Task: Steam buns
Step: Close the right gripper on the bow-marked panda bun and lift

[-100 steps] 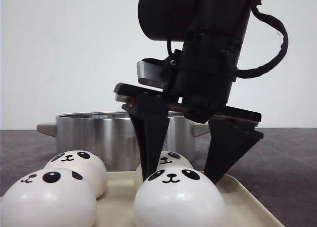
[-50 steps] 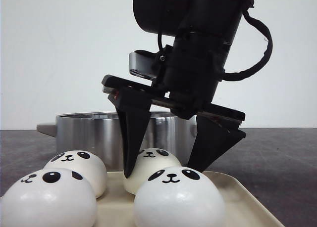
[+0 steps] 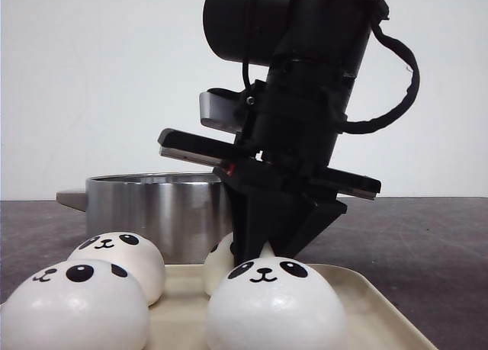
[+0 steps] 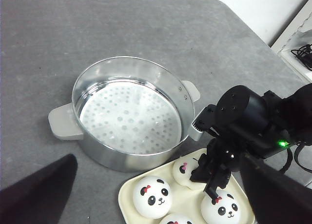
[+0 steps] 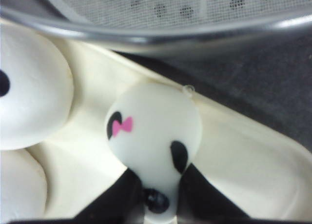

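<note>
Next, my right gripper needs to lift the panda bun off the tray and carry it over the steel steamer pot (image 3: 250, 188), so that it can be set down on the perforated white liner inside.
Four white panda buns lie on a cream tray (image 3: 374, 313). In the front view two are at the left (image 3: 72, 304) (image 3: 122, 257) and one is at the front right (image 3: 271, 306). My right gripper (image 3: 263, 247) is shut on the back right bun (image 3: 219, 262), which still rests on the tray. The right wrist view shows this bun (image 5: 153, 121) squeezed narrow between the black fingers (image 5: 117, 199). My left gripper (image 4: 156, 160) hangs open and empty, high above the table. The steel steamer pot (image 4: 112, 158) stands empty behind the tray (image 4: 127, 199).
The pot (image 3: 152, 209) has side handles and a perforated white liner inside. A neighbouring bun (image 5: 29, 92) lies close to the held one. The grey table's far corner and a white shelf with cables (image 4: 300, 53) show in the left wrist view.
My right gripper's jaws, which stood open around the back right bun, have closed on it and squeezed it. The other buns and the pot have not moved.
</note>
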